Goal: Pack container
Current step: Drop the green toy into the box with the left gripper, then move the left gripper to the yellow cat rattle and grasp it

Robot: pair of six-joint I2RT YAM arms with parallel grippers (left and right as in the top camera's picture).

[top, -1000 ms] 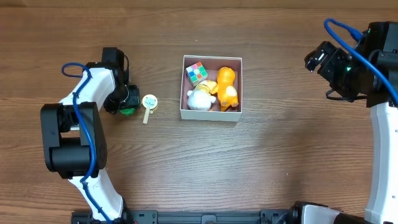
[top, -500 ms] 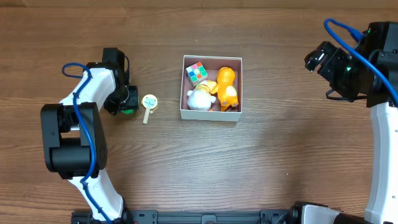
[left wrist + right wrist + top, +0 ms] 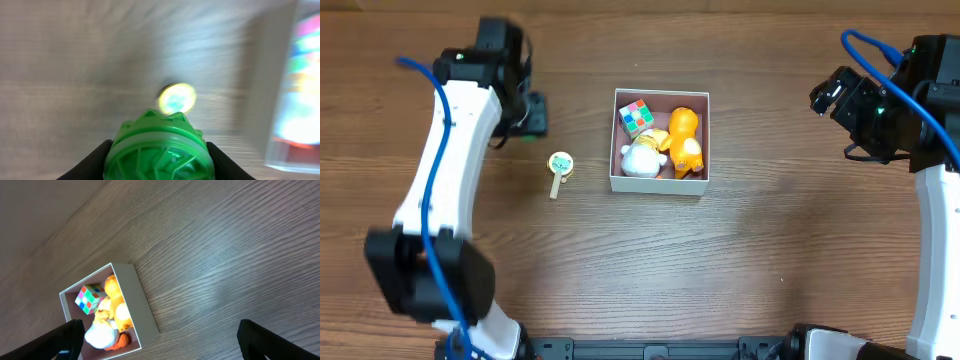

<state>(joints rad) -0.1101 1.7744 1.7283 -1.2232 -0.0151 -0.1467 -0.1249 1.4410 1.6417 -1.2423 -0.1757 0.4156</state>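
The green ribbed wheel-like toy will be set free by my left gripper, which will let go of it between the colour cube and the orange figure (image 3: 662,133).
The container (image 3: 658,184) is a square white-walled box at mid-table. It holds a colour cube (image 3: 637,117), an orange figure (image 3: 685,140) and a white figure (image 3: 642,158). My left gripper (image 3: 527,112) is raised above the table left of the box. It is shut on a green ribbed wheel-like toy (image 3: 160,152), which fills the bottom of the blurred left wrist view. A small round yellow toy with a handle (image 3: 560,165) lies on the table between that gripper and the box, and also shows in the left wrist view (image 3: 177,97). My right gripper (image 3: 830,95) is open and empty, far right of the box.
The right wrist view shows the container (image 3: 145,305) at lower left, with bare wooden table (image 3: 225,255) around it. The right arm's body (image 3: 920,110) stands at the right edge.
My left gripper has lifted off the table with the green toy and swung towards the far side. The round yellow toy, the box and the right arm have not moved.
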